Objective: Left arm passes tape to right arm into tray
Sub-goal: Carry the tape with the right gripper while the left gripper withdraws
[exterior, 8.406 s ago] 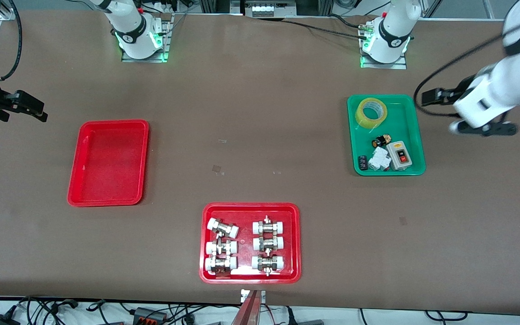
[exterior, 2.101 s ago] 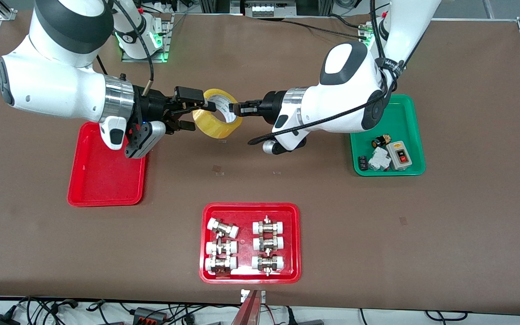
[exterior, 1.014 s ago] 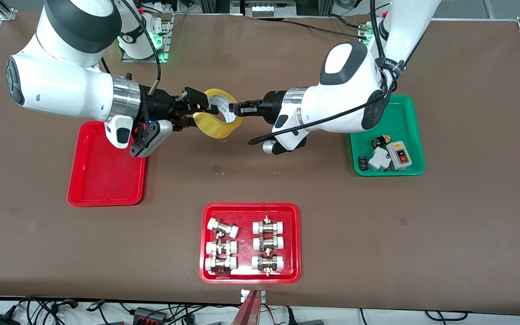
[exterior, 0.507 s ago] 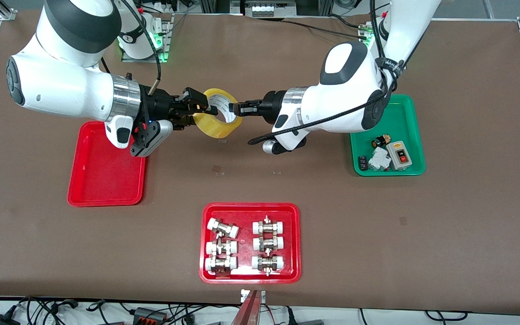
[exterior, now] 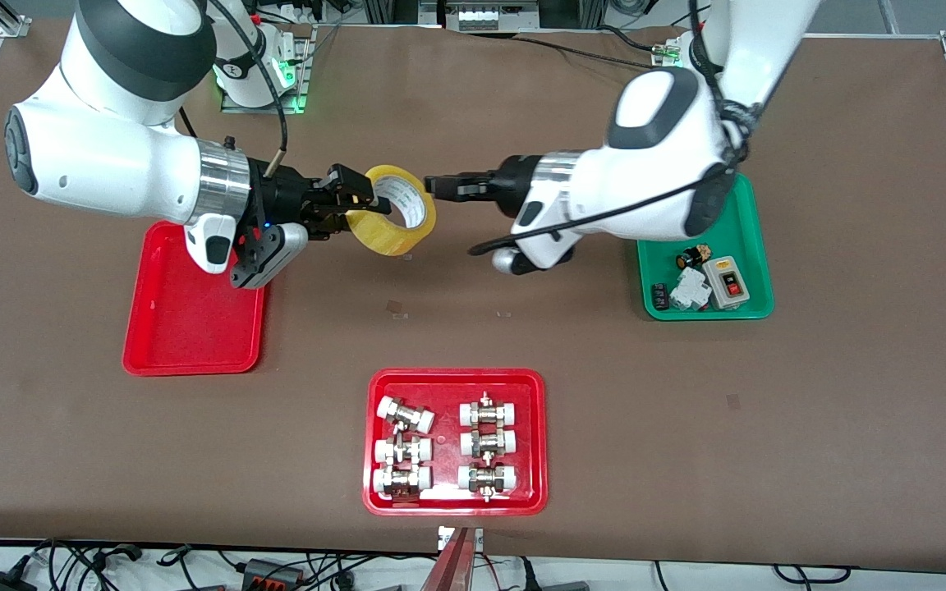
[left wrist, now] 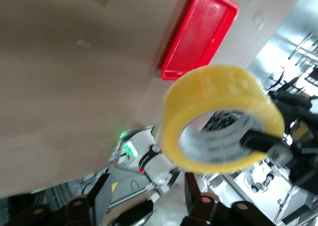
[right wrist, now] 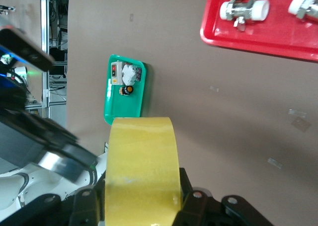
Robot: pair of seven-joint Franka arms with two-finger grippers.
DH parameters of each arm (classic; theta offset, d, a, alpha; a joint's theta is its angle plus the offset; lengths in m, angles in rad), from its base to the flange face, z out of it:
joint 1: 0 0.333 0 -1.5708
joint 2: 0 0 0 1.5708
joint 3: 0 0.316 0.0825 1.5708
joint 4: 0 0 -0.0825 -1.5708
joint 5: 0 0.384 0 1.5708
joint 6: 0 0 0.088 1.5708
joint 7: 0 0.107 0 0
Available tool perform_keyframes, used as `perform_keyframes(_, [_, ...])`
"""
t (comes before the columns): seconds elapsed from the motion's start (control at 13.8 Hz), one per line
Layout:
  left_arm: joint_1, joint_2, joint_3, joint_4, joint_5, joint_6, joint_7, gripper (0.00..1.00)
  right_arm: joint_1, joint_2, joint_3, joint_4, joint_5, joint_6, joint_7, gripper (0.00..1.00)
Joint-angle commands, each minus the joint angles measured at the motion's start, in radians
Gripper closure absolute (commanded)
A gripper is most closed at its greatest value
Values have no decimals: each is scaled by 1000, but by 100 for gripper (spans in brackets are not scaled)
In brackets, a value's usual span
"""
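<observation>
The robot's right gripper will release the tape around the middle of the plain red tray's bottom (exterior: 208, 305). The tape is high above the table and well away from that tray now.
The tape (exterior: 392, 211), a translucent yellow roll with a pale printed core, hangs in the air high over the brown table, well away from the plain red tray (exterior: 194, 320). My right gripper (exterior: 360, 203) is shut on its ring; in the right wrist view the tape (right wrist: 141, 166) fills the gap between the fingers (right wrist: 191, 198). My left gripper (exterior: 433, 187) is open and empty, a short gap from the tape on the green tray's side. In the left wrist view the tape (left wrist: 223, 116) floats off my open left gripper (left wrist: 146, 201), with the red tray (left wrist: 198, 35) past it.
A green tray (exterior: 707, 246) with a switch box and small parts lies at the left arm's end. A red tray with white-and-metal fittings (exterior: 455, 501) lies nearest the front camera, mid-table.
My left gripper has let go of the tape and drawn back toward the green tray. My right gripper keeps the tape and has shifted it slightly toward the plain red tray.
</observation>
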Motion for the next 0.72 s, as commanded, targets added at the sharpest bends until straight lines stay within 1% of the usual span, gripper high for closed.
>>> perform_keyframes(0.0, [140,-38,-7,-5,126,-198,23,0,-86,22,3,16,-5,-36,5,82])
perform_keyframes(0.07, [180,-48,-8,-2,197,-259,64,0,-129,45,3,16,-5,-49,-5,81])
perform_keyframes(0.14, [218,-61,-5,-3,243,-301,148,0,-174,79,3,14,-5,-68,-50,80])
perform_keyframes(0.22, [250,-67,-1,-11,313,-339,252,0,-233,105,3,11,-10,-88,-101,80])
perform_keyframes(0.36, [287,-85,-5,-12,502,-378,386,0,-358,172,3,11,-13,-128,-134,80])
perform_keyframes(0.43, [307,-90,-5,-14,576,-387,451,0,-419,207,3,11,-15,-158,-134,80])
perform_keyframes(0.51, [325,-99,-5,-17,639,-390,529,0,-470,234,3,13,-28,-193,-137,80])
perform_keyframes(0.58, [356,-113,-5,-37,703,-381,605,0,-511,254,3,13,-76,-221,-162,80])
perform_keyframes(0.65, [388,-127,-5,-45,740,-377,673,0,-541,274,3,13,-117,-232,-208,80])
